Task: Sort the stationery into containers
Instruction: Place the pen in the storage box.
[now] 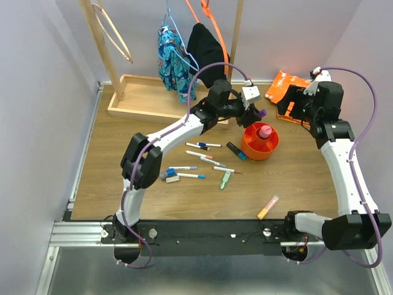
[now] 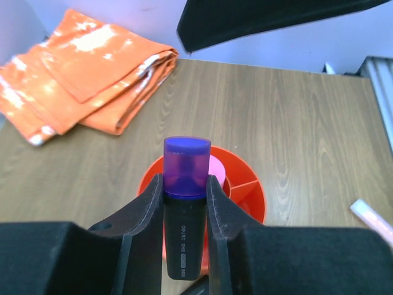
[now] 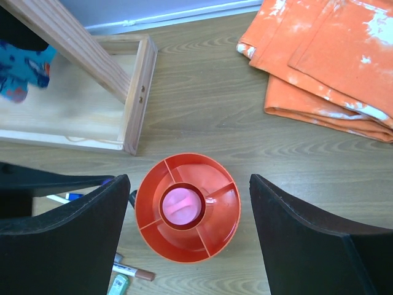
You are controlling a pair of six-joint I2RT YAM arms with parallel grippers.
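Note:
Next, my left gripper lets go of the purple-capped black highlighter in the orange cup's left compartment [image 1: 260,125] [image 2: 157,178], to the left of the pink highlighter.
The orange divided cup [image 1: 253,147] stands right of the table's middle, with a pink highlighter [image 1: 264,131] upright in its centre tube. My left gripper [image 1: 256,114] is shut on a purple-capped black highlighter [image 1: 263,113], held just above the cup's far-left rim. In the left wrist view the gripper [image 2: 186,190] clamps the highlighter [image 2: 186,163] cap forward, over the cup [image 2: 249,184]. My right gripper [image 3: 189,181] is open and empty, high above the cup [image 3: 215,236]. Several white pens [image 1: 199,154], a black highlighter [image 1: 236,150] and a mint-green piece [image 1: 226,179] lie left of the cup.
An orange folded cloth [image 1: 284,86] lies at the back right. A wooden rack base [image 1: 141,98] with hanging clothes stands at the back. A yellow-pink highlighter [image 1: 268,207] lies near the front edge.

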